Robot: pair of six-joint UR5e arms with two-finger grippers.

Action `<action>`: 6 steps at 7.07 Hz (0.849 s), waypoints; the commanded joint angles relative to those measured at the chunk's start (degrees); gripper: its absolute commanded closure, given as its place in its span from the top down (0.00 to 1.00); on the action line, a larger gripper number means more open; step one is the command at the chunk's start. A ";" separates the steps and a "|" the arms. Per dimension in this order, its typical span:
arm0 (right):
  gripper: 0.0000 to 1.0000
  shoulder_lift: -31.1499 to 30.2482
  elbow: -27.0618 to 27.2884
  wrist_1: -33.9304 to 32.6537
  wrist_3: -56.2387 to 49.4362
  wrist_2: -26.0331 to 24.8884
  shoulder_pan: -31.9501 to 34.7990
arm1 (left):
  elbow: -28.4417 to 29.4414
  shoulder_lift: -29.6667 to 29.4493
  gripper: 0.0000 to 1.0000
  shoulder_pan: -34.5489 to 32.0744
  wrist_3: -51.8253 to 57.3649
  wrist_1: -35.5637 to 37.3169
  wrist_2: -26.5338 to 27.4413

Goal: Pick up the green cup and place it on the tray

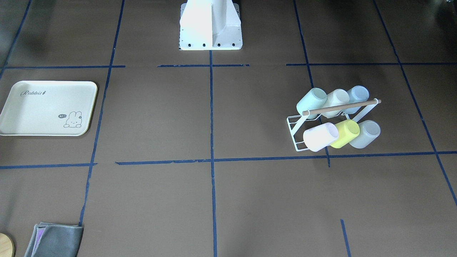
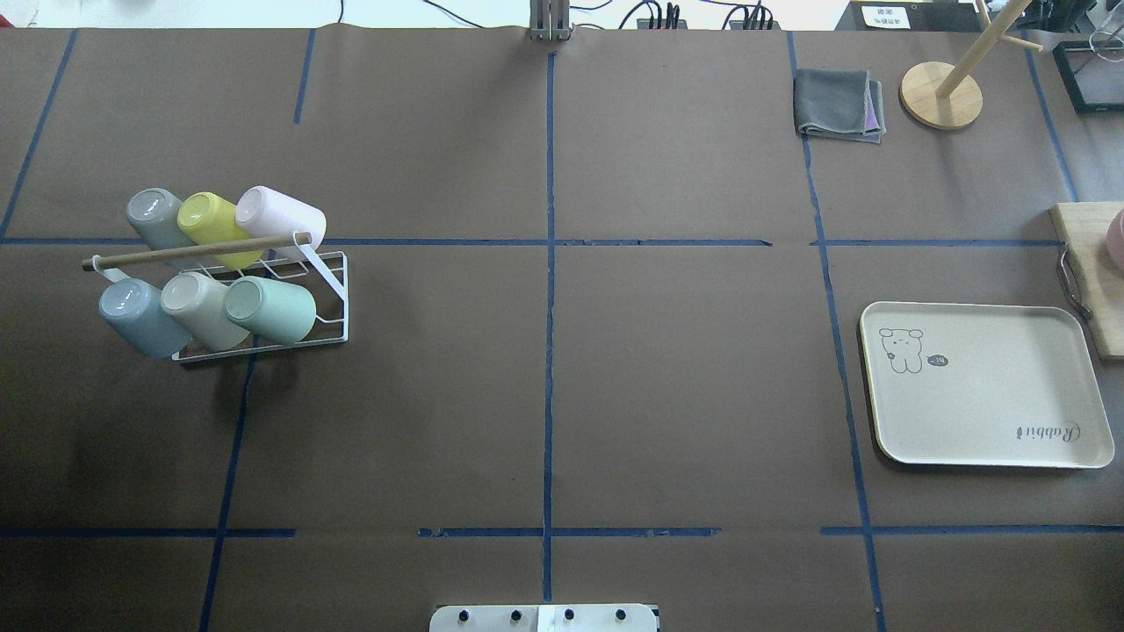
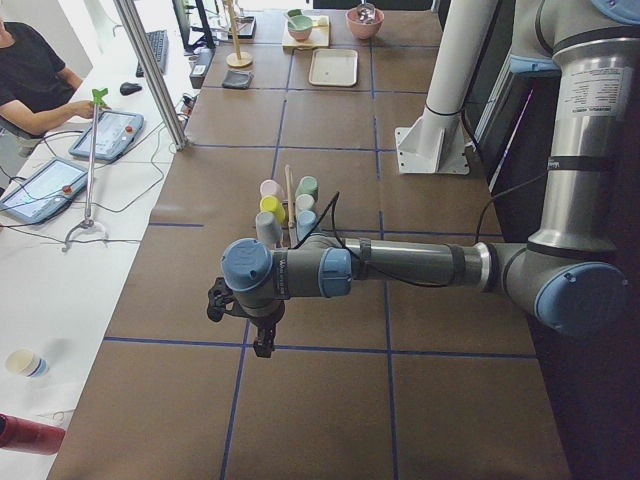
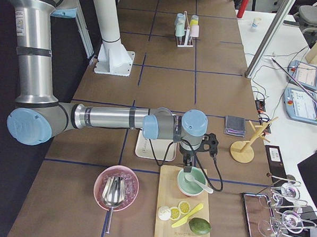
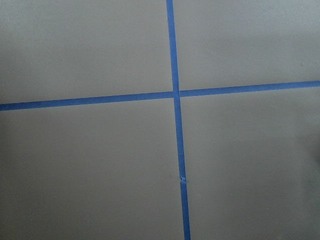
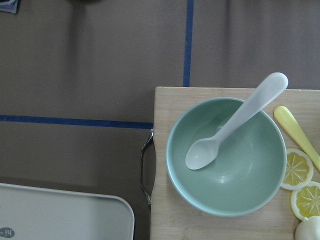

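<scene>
My right gripper needs to next move to the middle of the tray's short edge (image 1: pixel 4 103), the one that faces the wooden board, and close there.
The green cup (image 2: pixel 272 309) is a pale mint tumbler lying tilted on a white wire rack (image 2: pixel 332 290), at the rack's end nearest the table's middle (image 1: pixel 311 102). The cream tray (image 2: pixel 992 404) with the bunny drawing lies flat on the opposite side of the table (image 1: pixel 39 110); its corner shows in the right wrist view (image 6: pixel 65 215). My left gripper (image 3: pixel 262 345) hangs over bare table, short of the rack. My right gripper (image 4: pixel 187 163) hovers above a green bowl beside the tray. I cannot tell whether either is open or shut.
Several other cups share the rack: yellow-green (image 2: pixel 209 219), pink (image 2: pixel 281 218), cream, blue and grey. A wooden board (image 6: pixel 165 200) holds a green bowl (image 6: pixel 226 156) with a spoon, plus lemon slices. A grey cloth (image 2: pixel 839 105) and wooden stand (image 2: pixel 941 95) sit at the far edge.
</scene>
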 commanded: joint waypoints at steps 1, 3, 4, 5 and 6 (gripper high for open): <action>1.00 -0.44 1.22 1.36 10.07 0.82 -4.54 | -1.34 0.07 1.00 -0.01 -1.04 0.00 0.03; 1.00 -7.11 2.37 19.12 23.07 -1.10 -9.12 | -2.74 0.59 1.00 -0.01 -1.40 0.00 0.12; 1.00 -10.87 2.37 29.13 30.82 -1.98 -13.66 | -2.83 0.59 1.00 -0.01 -1.49 0.00 0.12; 1.00 -12.64 2.45 32.89 35.68 -3.90 -16.67 | -2.84 0.59 1.00 -0.01 -1.49 0.00 0.12; 1.00 -15.18 2.19 36.32 37.12 -5.23 -19.57 | -2.92 0.59 1.00 -0.01 -1.49 0.00 0.12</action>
